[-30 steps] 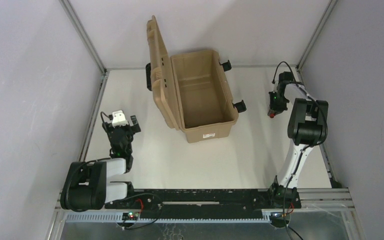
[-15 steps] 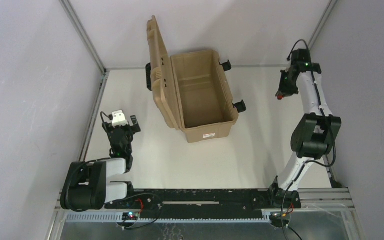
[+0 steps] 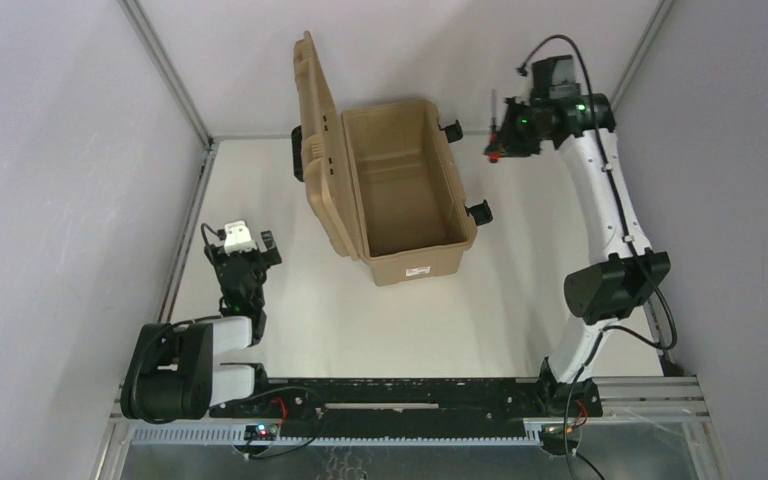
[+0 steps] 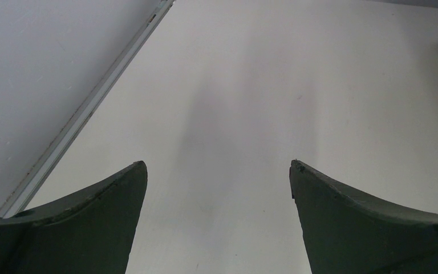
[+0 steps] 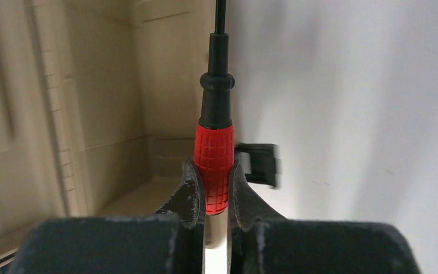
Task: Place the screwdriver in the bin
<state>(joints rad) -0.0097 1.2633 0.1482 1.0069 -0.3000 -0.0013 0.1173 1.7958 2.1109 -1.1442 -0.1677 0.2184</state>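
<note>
The robot's right gripper will set the screwdriver down on the middle of the tan bin's bottom (image 3: 401,202). The screwdriver hangs high off the bin's right side.
The screwdriver (image 5: 214,165), red grip with a black collar and thin shaft, is clamped between the fingers of my right gripper (image 5: 212,171), which is shut on its handle. In the top view the right gripper (image 3: 500,140) hangs high just right of the bin's far end, the screwdriver (image 3: 495,150) in it. The bin (image 3: 457,195) is a tan box standing open, its lid upright on the left side; its inside shows empty. Its wall (image 5: 91,114) fills the left of the right wrist view. My left gripper (image 3: 245,262) rests low at the near left, open over bare table (image 4: 217,165).
Black latches (image 3: 478,211) stick out from the bin's right side, one showing in the right wrist view (image 5: 259,164). Grey walls and a metal frame rail (image 3: 185,235) enclose the white table. A small white label (image 3: 422,268) marks the bin's near end.
My right arm has risen and swung from the table's right side toward the bin's far right corner, carrying the screwdriver. The left arm has stayed put.
</note>
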